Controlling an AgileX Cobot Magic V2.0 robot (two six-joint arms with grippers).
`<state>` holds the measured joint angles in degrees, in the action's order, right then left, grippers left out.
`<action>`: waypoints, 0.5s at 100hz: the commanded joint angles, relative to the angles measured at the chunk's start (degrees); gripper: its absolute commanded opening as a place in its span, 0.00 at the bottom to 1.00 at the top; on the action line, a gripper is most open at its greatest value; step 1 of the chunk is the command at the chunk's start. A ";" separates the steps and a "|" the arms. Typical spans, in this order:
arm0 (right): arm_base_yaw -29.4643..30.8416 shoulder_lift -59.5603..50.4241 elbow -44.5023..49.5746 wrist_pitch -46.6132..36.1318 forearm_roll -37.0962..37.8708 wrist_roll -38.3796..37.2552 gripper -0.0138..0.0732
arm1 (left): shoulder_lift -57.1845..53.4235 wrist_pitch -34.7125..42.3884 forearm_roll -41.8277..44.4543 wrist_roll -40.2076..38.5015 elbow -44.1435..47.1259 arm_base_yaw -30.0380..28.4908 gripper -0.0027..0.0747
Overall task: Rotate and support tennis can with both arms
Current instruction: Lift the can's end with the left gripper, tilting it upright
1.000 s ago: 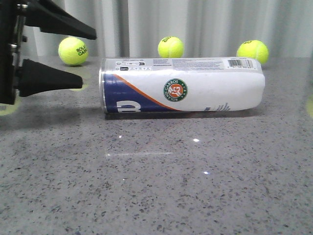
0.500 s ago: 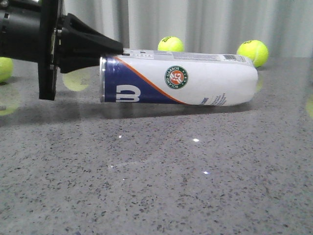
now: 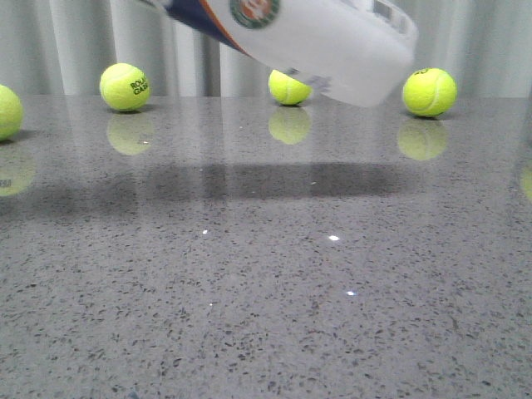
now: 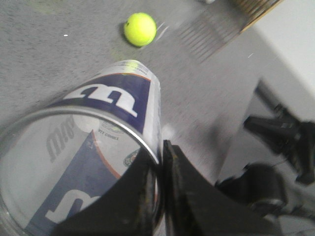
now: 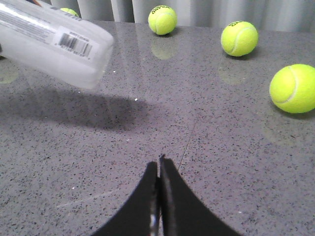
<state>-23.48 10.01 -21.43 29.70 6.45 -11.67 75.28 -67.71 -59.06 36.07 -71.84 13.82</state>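
I need to release the tennis can with my left gripper on the grey table (image 3: pixel 209 179), in front of the gap between back balls. The can is tilted in the air now.
The tennis can (image 3: pixel 316 37) hangs in the air at the top of the front view, tilted, its closed end lower and to the right, blurred by motion. My left gripper (image 4: pixel 161 150) is shut on the can's silver rim (image 4: pixel 133 135), one finger inside the open mouth and one outside; the can's white lettering on navy shows beyond it. The gripper itself is out of the front view. My right gripper (image 5: pixel 159 164) is shut and empty, low over the table, apart from the can's barcode end (image 5: pixel 69 46).
Yellow tennis balls lie along the back of the grey stone table (image 3: pixel 266 274): one at the left edge (image 3: pixel 7 110), others further right (image 3: pixel 125 86) (image 3: pixel 288 88) (image 3: pixel 429 91). One ball (image 5: pixel 294 88) lies to the right of my right gripper. A curtain hangs behind.
The can lay on the table; my left gripper closed on its rim and lifted it up off the table, tilted. The left arm has risen out of the front view.
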 commanded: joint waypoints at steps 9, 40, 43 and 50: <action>0.35 0.62 -1.45 -4.15 0.93 0.13 0.09 | -3.79 -3.16 17.59 -15.02 -11.25 4.75 0.01; 0.35 0.62 -1.45 -4.15 0.93 0.13 0.09 | -1.89 -5.33 46.23 -30.84 -19.49 17.00 0.01; 0.35 0.62 -1.45 -4.15 0.93 0.13 0.09 | -1.39 -5.33 47.47 -30.84 -19.49 18.32 0.01; 0.35 0.62 -1.45 -4.15 0.93 0.13 0.09 | -0.14 -5.33 48.67 -30.88 -19.49 20.29 0.01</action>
<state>-23.48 10.01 -21.43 29.70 6.45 -11.67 74.78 -72.37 -11.92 6.58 -89.50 31.39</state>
